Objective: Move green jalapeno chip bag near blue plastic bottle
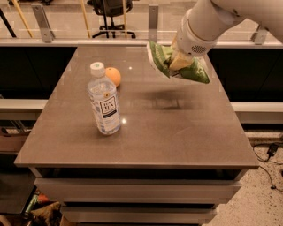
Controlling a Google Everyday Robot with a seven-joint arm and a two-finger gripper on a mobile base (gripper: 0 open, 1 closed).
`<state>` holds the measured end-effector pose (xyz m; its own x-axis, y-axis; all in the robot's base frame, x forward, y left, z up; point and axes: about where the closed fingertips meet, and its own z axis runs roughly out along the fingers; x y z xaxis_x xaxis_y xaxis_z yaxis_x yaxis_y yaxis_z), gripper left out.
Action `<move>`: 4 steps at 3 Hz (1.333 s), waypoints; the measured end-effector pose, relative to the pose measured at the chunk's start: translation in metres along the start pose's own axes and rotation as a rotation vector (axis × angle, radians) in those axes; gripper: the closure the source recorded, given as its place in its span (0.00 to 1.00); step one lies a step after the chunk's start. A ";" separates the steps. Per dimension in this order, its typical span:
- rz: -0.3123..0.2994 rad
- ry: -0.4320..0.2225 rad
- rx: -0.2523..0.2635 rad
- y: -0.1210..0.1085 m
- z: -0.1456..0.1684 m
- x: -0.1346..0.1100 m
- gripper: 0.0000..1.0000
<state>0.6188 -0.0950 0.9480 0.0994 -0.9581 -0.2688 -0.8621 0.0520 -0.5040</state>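
Next, I let go of the green jalapeno chip bag on the brown table's middle point(159, 114), next to the label of the plastic bottle. The bag now hangs above the table's far part.
The green jalapeno chip bag point(163, 59) hangs in the air above the far right part of the brown table point(177, 128), crumpled, with a shadow under it on the tabletop. My gripper point(178, 61) is shut on the bag's middle, at the end of the white arm that comes in from the upper right. The clear plastic bottle point(104, 100) stands upright on the left half of the table, white cap up, label facing the camera. The bag is well to the right of and behind the bottle, not touching it.
A small round orange fruit point(113, 76) lies just behind the bottle. The table has drawers below its front edge. A railing and a black chair point(110, 9) stand beyond the far edge. Cables lie on the floor at the right.
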 end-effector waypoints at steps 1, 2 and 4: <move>0.044 -0.007 0.008 0.025 -0.006 -0.002 1.00; 0.067 -0.029 0.000 0.053 -0.007 -0.012 1.00; 0.103 -0.063 -0.039 0.099 0.008 -0.025 1.00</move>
<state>0.5350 -0.0634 0.8978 0.0397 -0.9286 -0.3690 -0.8881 0.1365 -0.4389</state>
